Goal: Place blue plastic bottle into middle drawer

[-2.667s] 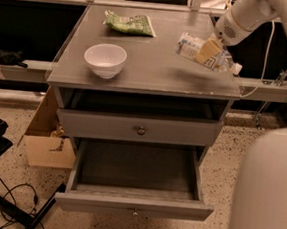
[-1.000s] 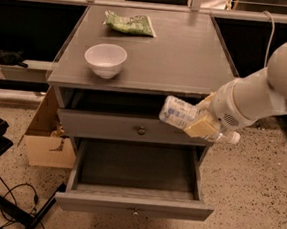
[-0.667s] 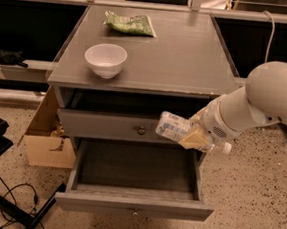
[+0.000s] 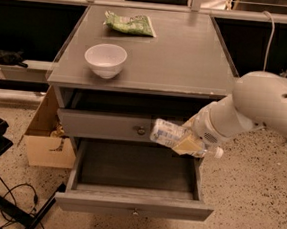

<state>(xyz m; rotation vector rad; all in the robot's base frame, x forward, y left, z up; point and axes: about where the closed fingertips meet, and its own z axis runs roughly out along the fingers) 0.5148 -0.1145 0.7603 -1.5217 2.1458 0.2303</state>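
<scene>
My gripper needs to release the plastic bottle on the bottom of the middle drawer, close behind the knobbed front panel point(image 4: 154, 180).
The clear plastic bottle point(image 4: 174, 136) lies sideways in my gripper point(image 4: 190, 142), white cap pointing right. My gripper is shut on it and holds it in front of the closed upper drawer, high above the open middle drawer point(image 4: 135, 176). The middle drawer is pulled out, dark grey and empty inside, with a small knob on its front panel. My white arm point(image 4: 257, 109) reaches in from the right.
A white bowl point(image 4: 105, 59) and a green snack bag point(image 4: 130, 23) sit on the cabinet top point(image 4: 189, 55). The closed upper drawer point(image 4: 107, 126) has a round knob. A cardboard box point(image 4: 46, 138) stands left of the cabinet. Black equipment and cables lie at the lower left.
My gripper has carried the bottle from the cabinet top's right front down and left, past the front edge, to high above the open middle drawer.
</scene>
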